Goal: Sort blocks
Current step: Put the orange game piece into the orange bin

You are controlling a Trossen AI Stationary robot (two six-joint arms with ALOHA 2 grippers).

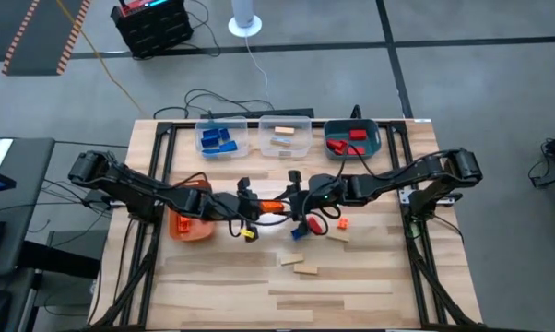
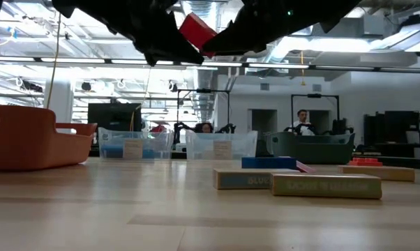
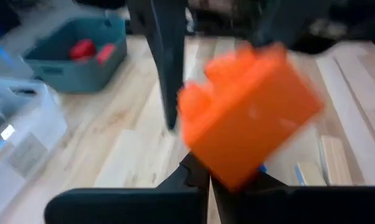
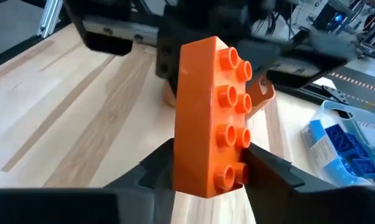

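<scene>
The orange brick is not between the fingers of my left gripper, which has shut empty beside it, so that gripper should open, turn and take the brick's end point(image 4: 200, 55) while my right gripper keeps the brick still.
An orange studded brick point(image 1: 271, 205) hangs in mid-air over the table's middle, between my two grippers. My right gripper point(image 1: 294, 201) comes from the right and is shut on it. My left gripper point(image 1: 252, 207) comes from the left to the brick's other end. In the low view the brick point(image 2: 196, 31) shows high above the table between both dark grippers. Loose blocks lie flat on the wood nearby: a blue one point(image 1: 298, 232), a red one point(image 1: 312, 224), a small orange one point(image 1: 342, 222) and tan ones point(image 1: 291, 260) point(image 1: 307, 268) point(image 1: 337, 237). My left gripper point(image 3: 209, 180) has shut empty beside the brick's near lower corner point(image 3: 228, 177), coming level from the table's left. The brick point(image 3: 250, 112) is lifted clear and tilted; no part of it is between the left gripper's fingers. My right gripper point(image 4: 209, 174) pinches the brick's right end point(image 4: 203, 180) between its two fingers point(image 4: 268, 171), on the studded top and the underside. It comes roughly level from the table's right, fingers along the brick. The brick point(image 4: 212, 106) is lifted clear, studs facing sideways.
An orange bin point(image 1: 190, 224) stands under the left arm. Along the far edge stand a clear bin with blue bricks point(image 1: 222, 138), a clear bin with tan pieces point(image 1: 285, 136) and a teal bin with red bricks point(image 1: 353, 140). Bare wood lies toward the near edge.
</scene>
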